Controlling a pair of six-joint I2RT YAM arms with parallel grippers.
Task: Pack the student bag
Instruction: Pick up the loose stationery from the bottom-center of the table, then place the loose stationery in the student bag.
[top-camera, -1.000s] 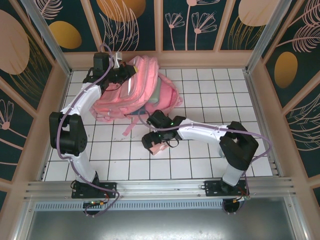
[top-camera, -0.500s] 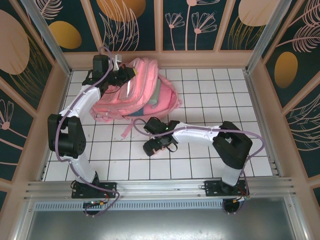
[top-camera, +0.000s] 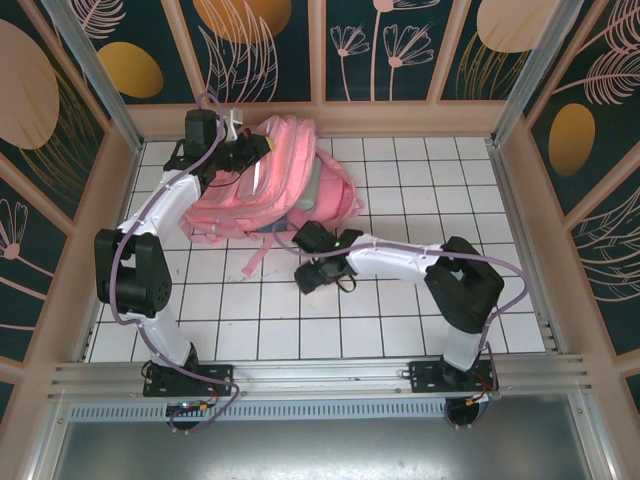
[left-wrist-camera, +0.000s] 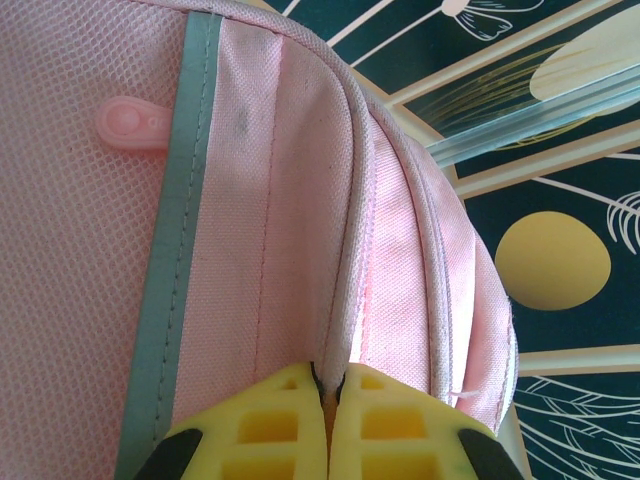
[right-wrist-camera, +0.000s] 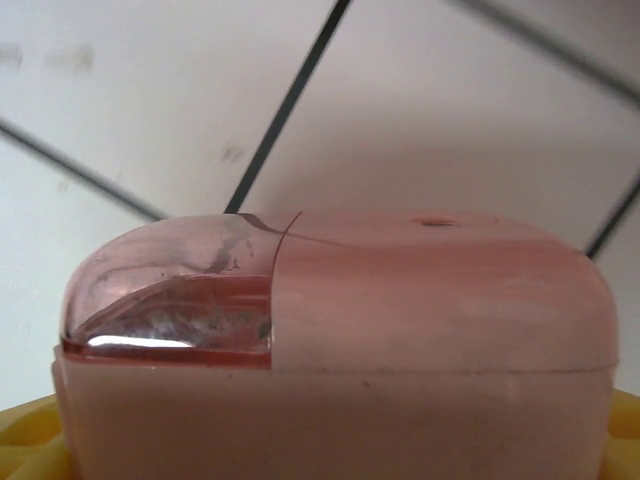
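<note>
My right gripper is to let go of the small pink box. It will do so inside the student bag's open pink flap (top-camera: 332, 196), next to the grey trim.
The student bag (top-camera: 275, 180) lies at the back left of the tiled table, a big soft pink backpack with a grey trim. My left gripper (top-camera: 250, 152) is at its top edge. Up close, the yellow fingers (left-wrist-camera: 270, 420) of the left gripper (left-wrist-camera: 333, 385) are shut on a pink piped seam of the student bag (left-wrist-camera: 290, 200). My right gripper (top-camera: 312, 277) hovers just in front of the bag, shut on a small pink box (right-wrist-camera: 400, 330) with a clear window at its left end. The box spans the space between the yellow fingertips (right-wrist-camera: 22, 445).
A loose pink strap (top-camera: 256, 252) trails from the bag toward the front left. Wooden frame walls (top-camera: 520, 180) ring the white tiled table (top-camera: 420, 190). An aluminium rail (top-camera: 320, 375) runs along the near edge by the arm bases.
The right gripper has closed in on the small pink box and carried it back and slightly right, nearer the bag. The left gripper keeps its grip, shifted slightly left early on.
</note>
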